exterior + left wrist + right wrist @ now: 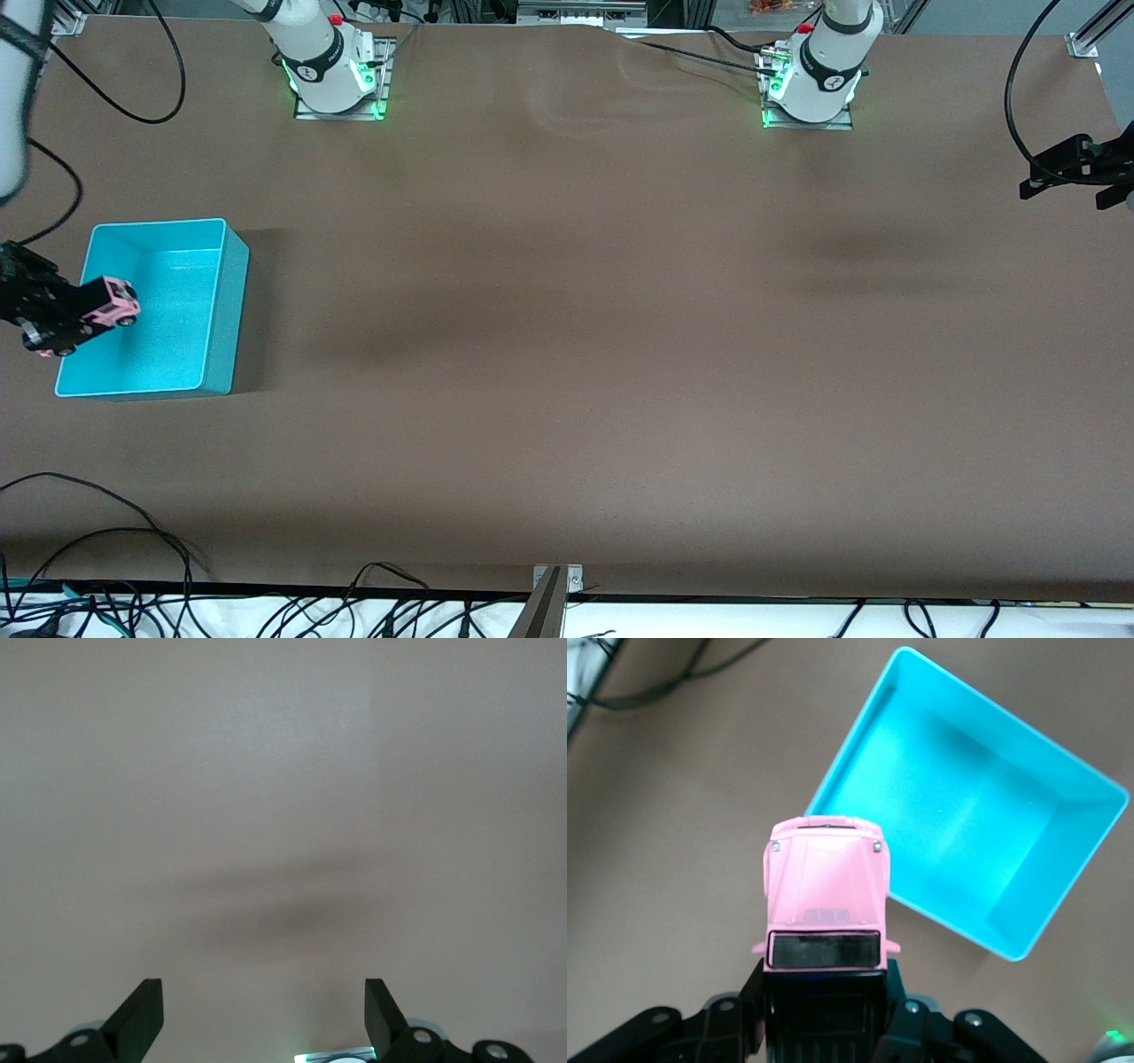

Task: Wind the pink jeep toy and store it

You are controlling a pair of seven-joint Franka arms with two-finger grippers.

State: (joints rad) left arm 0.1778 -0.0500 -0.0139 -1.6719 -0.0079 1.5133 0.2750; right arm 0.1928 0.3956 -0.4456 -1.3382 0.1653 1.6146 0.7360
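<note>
Next, my right gripper releases the pink jeep toy near the center of the turquoise bin's bottom [174, 291] [962, 811].
The pink jeep toy [112, 303] has a light pink body and a black rear roof, and it hangs over the rim of the turquoise bin [232, 292]. My right gripper [81, 312] is shut on the jeep's black rear. In the right wrist view the jeep [824, 890] points away from the gripper [824, 997], with its nose over the bin's edge, and nothing lies in the bin [966, 824]. My left gripper [1033, 175] waits open over the bare cloth at the left arm's end of the table. Its fingers [142, 1019] stand wide apart with nothing between them.
A brown cloth [567, 354] covers the table. Both arm bases [332, 71] [815, 84] stand along its edge farthest from the front camera. Loose black cables [133, 549] lie by the near edge and near the bin's end of the table.
</note>
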